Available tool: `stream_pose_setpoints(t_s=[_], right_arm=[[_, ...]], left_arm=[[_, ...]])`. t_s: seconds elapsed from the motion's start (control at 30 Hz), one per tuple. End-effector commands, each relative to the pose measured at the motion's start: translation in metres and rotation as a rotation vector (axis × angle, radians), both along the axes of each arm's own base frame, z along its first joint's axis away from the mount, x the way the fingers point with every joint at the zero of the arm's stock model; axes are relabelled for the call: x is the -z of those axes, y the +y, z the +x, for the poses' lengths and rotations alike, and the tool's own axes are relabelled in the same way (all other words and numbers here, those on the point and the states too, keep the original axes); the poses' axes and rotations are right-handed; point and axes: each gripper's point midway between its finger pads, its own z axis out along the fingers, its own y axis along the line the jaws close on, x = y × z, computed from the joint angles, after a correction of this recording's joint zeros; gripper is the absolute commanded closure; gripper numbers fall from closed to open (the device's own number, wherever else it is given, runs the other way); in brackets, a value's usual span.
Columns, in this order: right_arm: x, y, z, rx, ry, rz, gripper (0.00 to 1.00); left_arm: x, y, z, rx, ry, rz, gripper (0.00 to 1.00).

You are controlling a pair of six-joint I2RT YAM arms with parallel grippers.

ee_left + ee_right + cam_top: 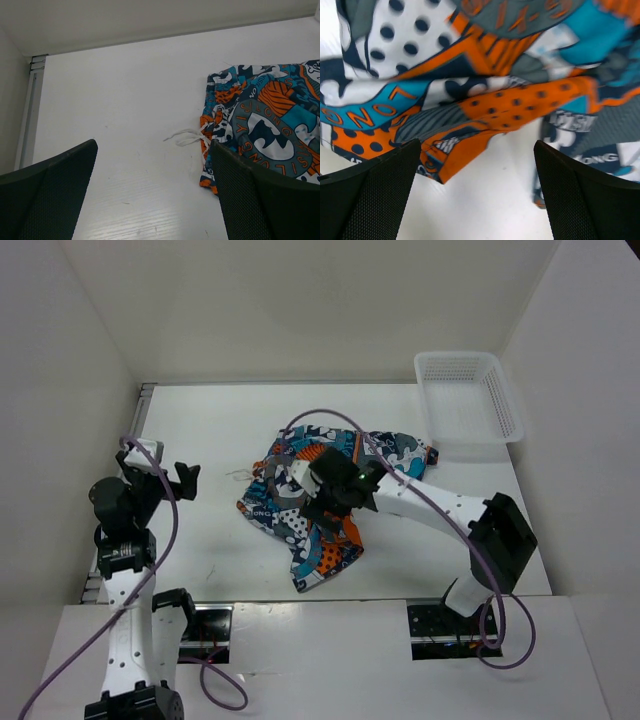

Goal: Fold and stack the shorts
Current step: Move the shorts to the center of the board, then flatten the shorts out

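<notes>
The robot's left gripper should next go to the near corner of the shorts' waistband [242, 506] [205, 183], close to the white drawstring, and grab it there.
The shorts [322, 550] lie crumpled in the middle of the table, a busy print of teal, orange, white and dark grey. My right gripper [318, 490] hovers over them. In the right wrist view it [476, 150] stands open above the shorts, with a patch of bare table showing below and nothing between its fingers. My left gripper [165, 472] is at the table's left side, apart from the cloth. In the left wrist view it [154, 150] is open and empty; the shorts [265, 125], with a grey circle emblem [272, 135] and white drawstring [187, 136], lie to its right.
A white plastic mesh basket [465, 439] stands at the back right corner of the white table [220, 430]. White walls enclose the table on the left, back and right. A purple cable loops over the right arm above the shorts.
</notes>
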Motion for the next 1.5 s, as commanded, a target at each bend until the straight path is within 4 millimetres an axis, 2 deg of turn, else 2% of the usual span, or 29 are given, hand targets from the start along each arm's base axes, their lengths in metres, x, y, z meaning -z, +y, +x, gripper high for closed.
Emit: stream_pose_setpoints(t_s=[0.0,0.1,0.17,0.2,0.3,0.33,0.37,0.43,0.47,0.5,0.6,0.63,0.67,0.7,0.73,0.77,0.8,0.83,0.87,0.9,0.97,1.0,1.03,1.07,1.13,1.23,1.3,1.37,1.47], right_arm=[[0.026,0.005,-0.003,-0.015,-0.031,0.003,0.02],[0.068,-0.011,-0.020,-0.013,0.033,-0.044,0.02],[0.086,-0.016,-0.030,-0.016,0.076,-0.056,0.02],[0.093,-0.020,-0.038,-0.026,0.106,-0.063,0.11],[0.099,-0.018,-0.040,-0.031,0.112,-0.056,0.42],[0.102,-0.021,-0.042,-0.031,0.119,-0.064,0.67],[0.105,-0.022,-0.043,-0.031,0.125,-0.071,0.79],[0.106,-0.029,-0.037,-0.016,0.103,-0.090,0.99],[0.104,-0.033,-0.035,-0.013,0.102,-0.096,1.00],[0.100,-0.039,-0.032,-0.013,0.095,-0.099,1.00],[0.078,-0.078,0.007,0.119,0.052,-0.104,1.00],[0.076,-0.095,0.016,0.166,0.053,-0.107,1.00],[0.068,-0.129,0.039,0.276,0.045,-0.112,1.00],[0.062,-0.148,0.052,0.326,0.020,-0.120,0.99],[0.058,-0.167,0.062,0.358,-0.001,-0.144,0.87],[0.052,-0.195,0.074,0.426,-0.025,-0.172,0.59],[0.044,-0.200,0.083,0.430,-0.050,-0.168,0.26],[0.039,-0.202,0.086,0.424,-0.061,-0.184,0.21],[0.026,-0.200,0.094,0.418,-0.096,-0.170,0.19],[0.012,-0.197,0.097,0.415,-0.123,-0.143,0.19],[-0.012,-0.186,0.102,0.416,-0.159,-0.066,0.19],[-0.015,-0.183,0.094,0.397,-0.144,-0.059,0.19],[-0.030,-0.177,0.087,0.377,-0.167,-0.026,0.19],[-0.031,-0.172,0.077,0.352,-0.153,-0.013,0.19],[-0.035,-0.156,0.045,0.245,-0.109,0.026,0.19],[-0.018,-0.150,0.004,0.129,0.007,0.036,0.21],[-0.012,-0.145,-0.013,0.043,0.036,0.022,0.23],[0.000,-0.147,-0.021,-0.005,0.041,-0.035,0.23],[0.019,-0.144,-0.033,-0.089,0.059,-0.123,0.23]], left_arm=[[-0.007,0.000,-0.003,0.012,-0.049,0.017,0.00],[-0.010,0.006,-0.007,-0.012,-0.059,0.021,0.00],[-0.006,0.008,-0.009,-0.022,-0.050,0.018,0.00],[-0.006,0.011,-0.009,-0.032,-0.050,0.018,0.00],[-0.001,0.011,-0.009,-0.032,-0.042,0.015,0.00],[0.002,0.012,-0.009,-0.032,-0.040,0.014,0.00],[0.002,0.012,-0.009,-0.032,-0.040,0.014,0.00],[0.002,0.010,-0.009,-0.022,-0.041,0.013,0.00],[0.001,0.008,-0.009,-0.010,-0.041,0.012,0.00],[0.007,0.006,-0.009,0.003,-0.019,0.002,0.00],[0.027,0.000,-0.009,0.042,0.082,-0.044,0.00],[0.045,-0.005,-0.009,0.064,0.171,-0.084,0.00],[0.051,-0.006,-0.008,0.073,0.213,-0.104,0.00],[0.046,-0.013,-0.005,0.103,0.236,-0.110,0.00],[0.067,-0.015,-0.001,0.108,0.347,-0.149,0.00],[0.073,-0.017,0.002,0.114,0.394,-0.160,0.00],[0.095,-0.024,0.006,0.123,0.515,-0.181,0.00],[0.083,-0.025,0.017,0.126,0.519,-0.164,0.00],[0.085,-0.030,0.022,0.134,0.553,-0.155,0.00],[0.100,-0.044,0.024,0.158,0.633,-0.132,0.00],[0.093,-0.059,0.034,0.187,0.653,-0.087,0.00],[0.111,-0.063,0.036,0.177,0.729,-0.061,0.00],[0.118,-0.080,0.035,0.215,0.765,-0.028,0.00],[0.124,-0.084,0.038,0.216,0.786,-0.007,0.00],[0.149,-0.089,0.037,0.216,0.871,0.018,0.00],[0.172,-0.094,0.027,0.233,0.937,0.018,0.00],[0.185,-0.100,0.016,0.245,0.976,0.050,0.00],[0.204,-0.101,0.013,0.229,1.007,0.105,0.00],[0.215,-0.100,0.025,0.199,0.988,0.148,0.00]])
